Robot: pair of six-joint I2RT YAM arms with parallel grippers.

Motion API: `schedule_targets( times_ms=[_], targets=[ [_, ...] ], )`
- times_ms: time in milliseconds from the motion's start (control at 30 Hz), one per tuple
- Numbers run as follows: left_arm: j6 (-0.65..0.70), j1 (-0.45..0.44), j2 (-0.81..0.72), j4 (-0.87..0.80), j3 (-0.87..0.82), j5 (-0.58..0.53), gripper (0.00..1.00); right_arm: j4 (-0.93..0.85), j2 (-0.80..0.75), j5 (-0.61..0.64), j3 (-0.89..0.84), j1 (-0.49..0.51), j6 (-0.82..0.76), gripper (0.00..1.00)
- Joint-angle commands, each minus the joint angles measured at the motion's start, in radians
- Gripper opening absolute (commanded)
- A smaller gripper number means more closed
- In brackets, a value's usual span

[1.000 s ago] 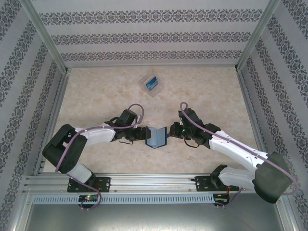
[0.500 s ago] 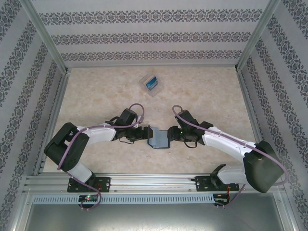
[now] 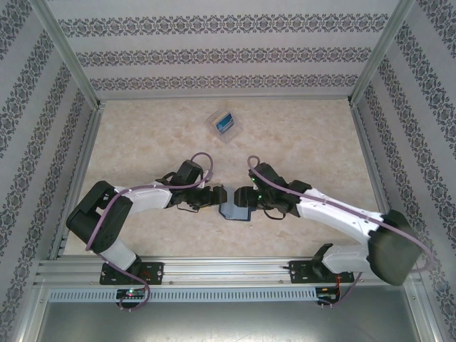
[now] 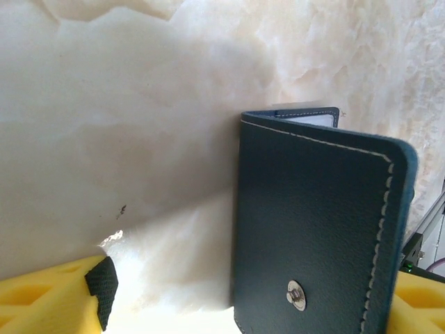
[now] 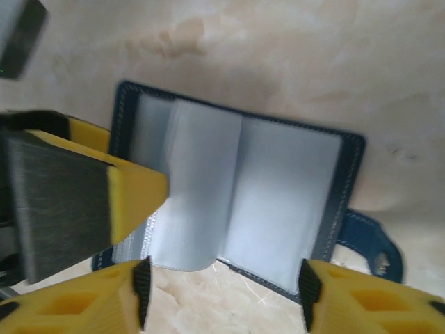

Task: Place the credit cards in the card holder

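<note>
The navy cover is just leaning on the finger of my open left gripper. Next, my left gripper pinches the cover's edge (image 4: 393, 223) while my right gripper reaches the clear sleeves.
The card holder (image 3: 234, 212) lies on the table between both grippers, a dark navy wallet. In the right wrist view the card holder (image 5: 236, 195) is spread open, showing clear sleeves and its clasp tab (image 5: 368, 245). My right gripper (image 5: 224, 292) hangs open over its near edge, nothing between the fingers. My left gripper (image 4: 254, 306) is open too; the navy cover (image 4: 320, 223) with its snap stands between the fingers, against the right one. A left-arm finger (image 5: 132, 195) rests at the wallet's left flap. A bright blue credit card (image 3: 225, 121) lies inside a transparent case far back.
The transparent plastic case (image 3: 216, 129) sits at the back centre of the marbled table (image 3: 142, 142). Patterned walls and metal posts close in the table on three sides. A metal rail (image 3: 228, 269) runs along the near edge.
My right gripper has moved left, over the card holder, and now covers much of it from above. The left arm has barely moved.
</note>
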Motion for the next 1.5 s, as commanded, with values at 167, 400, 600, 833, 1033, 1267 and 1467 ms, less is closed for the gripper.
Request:
schedule_targets(
  times_ms=[167, 400, 600, 833, 1033, 1267, 1467],
  targets=[
    [-0.060, 0.001, 0.034, 0.135, -0.029, 0.065, 0.87, 0.144, 0.094, -0.001, -0.011, 0.060, 0.007, 0.72],
    [-0.120, 0.017, 0.000, 0.261, -0.084, 0.093, 0.92, 0.241, 0.176, -0.011, -0.063, 0.047, 0.021, 0.59],
    [-0.084, 0.020, 0.000, 0.209, -0.073, 0.077, 0.83, 0.301, 0.239, -0.032, -0.072, 0.045, 0.042, 0.49],
    [-0.032, 0.021, 0.021, 0.132, -0.052, 0.043, 0.51, 0.298, 0.227, -0.028, -0.082, 0.041, 0.048, 0.44],
    [-0.021, 0.020, 0.027, 0.143, -0.041, 0.088, 0.51, 0.335, 0.144, -0.024, -0.127, 0.023, 0.029, 0.41],
    [-0.018, 0.020, -0.010, 0.117, -0.029, 0.083, 0.77, 0.353, 0.135, -0.038, -0.154, -0.002, 0.024, 0.37],
    [-0.019, 0.021, -0.033, 0.113, -0.041, 0.057, 0.72, 0.368, 0.194, -0.042, -0.153, -0.004, 0.028, 0.34]
  ],
)
